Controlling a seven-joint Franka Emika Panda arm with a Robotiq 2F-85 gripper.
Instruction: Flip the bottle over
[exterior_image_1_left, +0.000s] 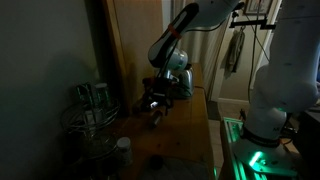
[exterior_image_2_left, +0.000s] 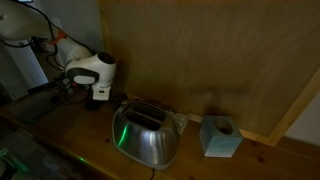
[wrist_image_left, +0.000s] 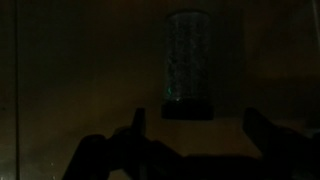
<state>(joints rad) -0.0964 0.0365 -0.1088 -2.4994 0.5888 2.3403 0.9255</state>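
Observation:
The bottle is lying on its side, its dark end just past my open gripper, so next I grasp that dark end (wrist_image_left: 188, 110) and tilt it up until the bottle stands.
The scene is very dark. In the wrist view a slim dark bottle (wrist_image_left: 187, 60) lies on the wooden table, with a darker band at its lower end. My gripper (wrist_image_left: 200, 128) is open; its two fingers show as dark shapes on either side, short of the bottle and apart from it. In both exterior views the gripper (exterior_image_1_left: 154, 108) (exterior_image_2_left: 97, 103) hangs low over the table, close to the wall. I can make out the bottle in the first exterior view, but not in the second.
A silvery toaster (exterior_image_2_left: 146, 132) (exterior_image_1_left: 178, 80) stands on the table beside the arm. A pale blue tissue box (exterior_image_2_left: 218, 136) sits further along. A wire rack with glasses (exterior_image_1_left: 90, 112) and a jar with a pale lid (exterior_image_1_left: 122, 150) stand nearer the table's front.

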